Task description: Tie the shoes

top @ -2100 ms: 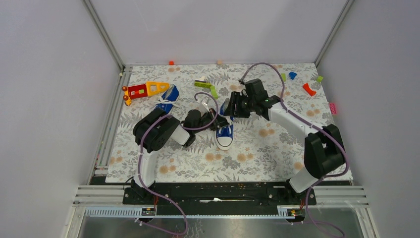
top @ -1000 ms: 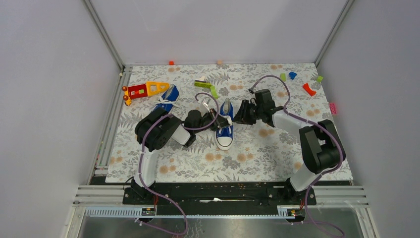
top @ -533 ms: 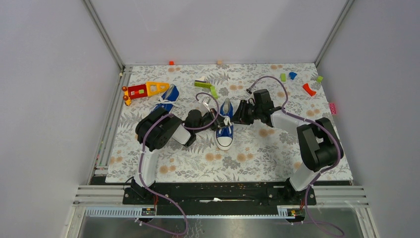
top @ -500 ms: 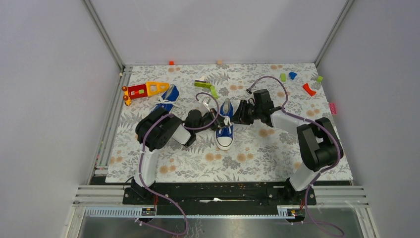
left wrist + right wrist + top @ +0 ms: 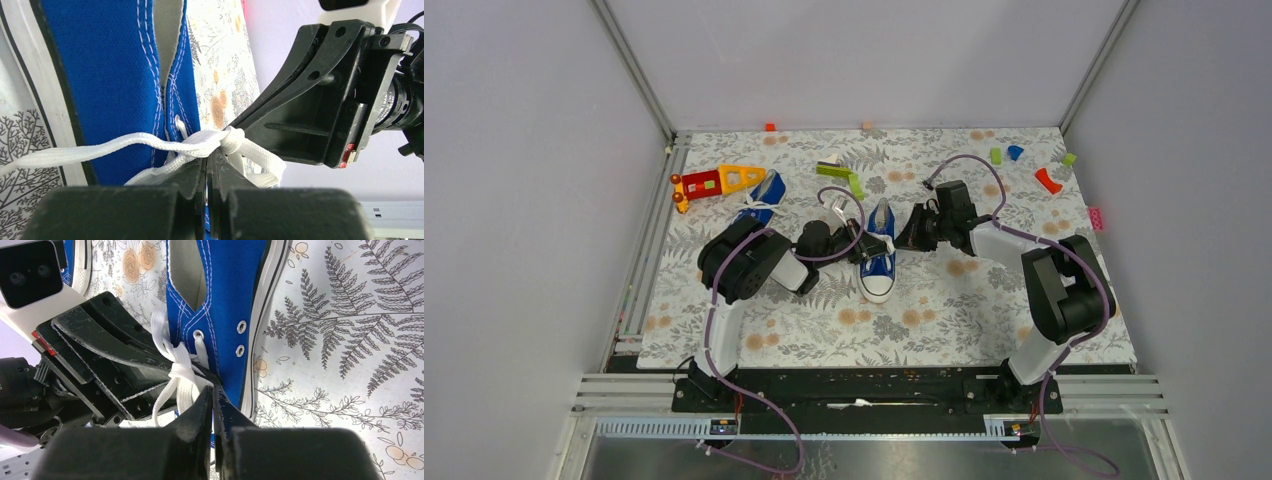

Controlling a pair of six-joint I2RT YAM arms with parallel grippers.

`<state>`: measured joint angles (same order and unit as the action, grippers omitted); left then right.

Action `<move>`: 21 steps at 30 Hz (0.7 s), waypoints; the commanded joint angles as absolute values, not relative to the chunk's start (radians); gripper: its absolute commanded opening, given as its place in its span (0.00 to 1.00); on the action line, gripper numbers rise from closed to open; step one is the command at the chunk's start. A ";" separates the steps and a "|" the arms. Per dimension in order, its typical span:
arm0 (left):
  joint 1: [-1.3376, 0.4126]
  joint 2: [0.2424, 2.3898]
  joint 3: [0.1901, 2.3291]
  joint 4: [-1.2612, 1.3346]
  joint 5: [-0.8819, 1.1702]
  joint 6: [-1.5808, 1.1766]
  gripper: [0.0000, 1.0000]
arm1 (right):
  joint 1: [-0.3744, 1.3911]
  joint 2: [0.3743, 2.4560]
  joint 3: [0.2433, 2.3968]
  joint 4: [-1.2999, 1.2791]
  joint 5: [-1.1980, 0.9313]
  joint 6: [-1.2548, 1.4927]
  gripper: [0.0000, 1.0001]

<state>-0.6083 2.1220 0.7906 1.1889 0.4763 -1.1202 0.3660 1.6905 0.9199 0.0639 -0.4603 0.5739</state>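
Note:
The lace is pinched by my left gripper at the knot next to my right gripper, so next my left gripper opens, grabs the hanging loop [image 5: 272,172] and pulls the bow tight.
One blue shoe [image 5: 879,258] lies mid-mat with its white toe cap toward me, and the other shoe [image 5: 764,197] lies farther back on the left. My left gripper [image 5: 865,243] [image 5: 207,157] comes in from the left and is shut at the knot of the white lace [image 5: 232,141] beside the eyelets. From the right, my right gripper [image 5: 903,240] [image 5: 213,390] meets it, shut on a strand of the same lace [image 5: 181,375]. The two sets of fingertips are almost touching over the shoe's lacing. A lace loop hangs down between them.
A red-orange-yellow toy [image 5: 714,182] lies at the back left beside the far shoe. Green blocks [image 5: 839,172] sit behind the near shoe. Small red [image 5: 1048,181], blue [image 5: 1015,152] and green [image 5: 1070,158] pieces are scattered at the back right of the floral mat [image 5: 944,320].
My right gripper has moved from over the shoe's heel end to its right side and closed its jaws at the lace. The left gripper and both shoes have stayed put.

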 commanded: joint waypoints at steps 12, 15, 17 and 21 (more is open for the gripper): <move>-0.617 2.023 0.728 1.186 0.437 -1.066 0.08 | 0.386 1.646 0.970 -0.040 -0.426 0.548 0.00; -0.618 1.962 0.677 1.140 0.404 -1.048 0.11 | 0.389 1.647 0.985 -0.058 -0.422 0.538 0.00; -0.617 1.923 0.647 1.122 0.388 -1.047 0.14 | 0.394 1.644 0.993 -0.064 -0.417 0.535 0.00; -0.618 1.847 0.621 1.048 0.365 -1.030 0.17 | 0.400 1.644 1.004 -0.071 -0.415 0.533 0.00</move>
